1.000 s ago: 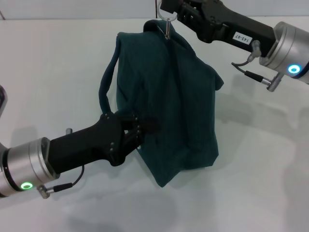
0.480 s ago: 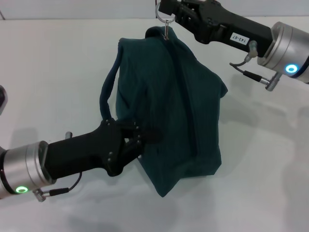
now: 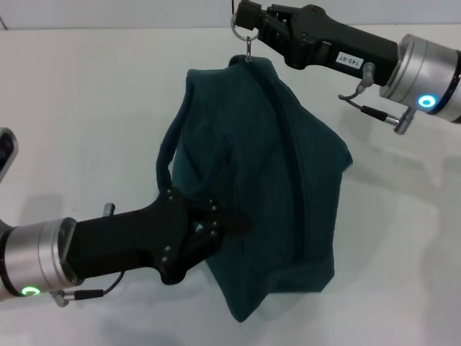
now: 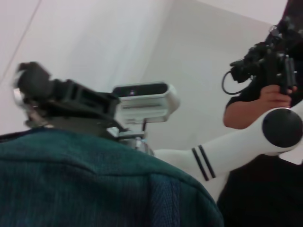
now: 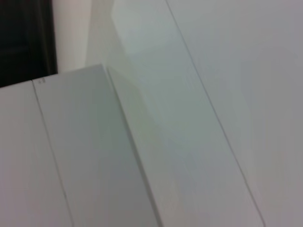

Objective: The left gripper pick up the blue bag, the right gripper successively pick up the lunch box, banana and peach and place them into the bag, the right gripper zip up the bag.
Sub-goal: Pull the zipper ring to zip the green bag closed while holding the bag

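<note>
My left gripper grips the bag's near side, far from the zip pull; it should take the fabric (image 3: 268, 101) below the zip pull before my right gripper pulls.
The blue bag (image 3: 266, 187) hangs above the white table, dark teal fabric with a loop handle (image 3: 167, 155) drooping on its left side. My left gripper (image 3: 227, 222) comes in from the lower left and is shut on the bag's near side fabric. My right gripper (image 3: 248, 20) reaches in from the upper right and is shut on the metal ring zip pull (image 3: 243, 32) at the bag's top far corner. The left wrist view shows the bag's teal fabric (image 4: 94, 184) filling the foreground, with the right gripper (image 4: 33, 90) beyond it. The lunch box, banana and peach are out of view.
A white table (image 3: 86, 94) lies under the bag. At the far left edge sits a small dark-and-white device (image 3: 6, 153). The left wrist view shows a person with a camera (image 4: 265, 75) and a white robot arm link (image 4: 222, 151). Pale wall panels and a dark area at the upper left fill the right wrist view.
The bag has shifted right and toward me, and hangs larger in the head view. My left gripper moved right and toward me with it. The right gripper stayed at the zip pull.
</note>
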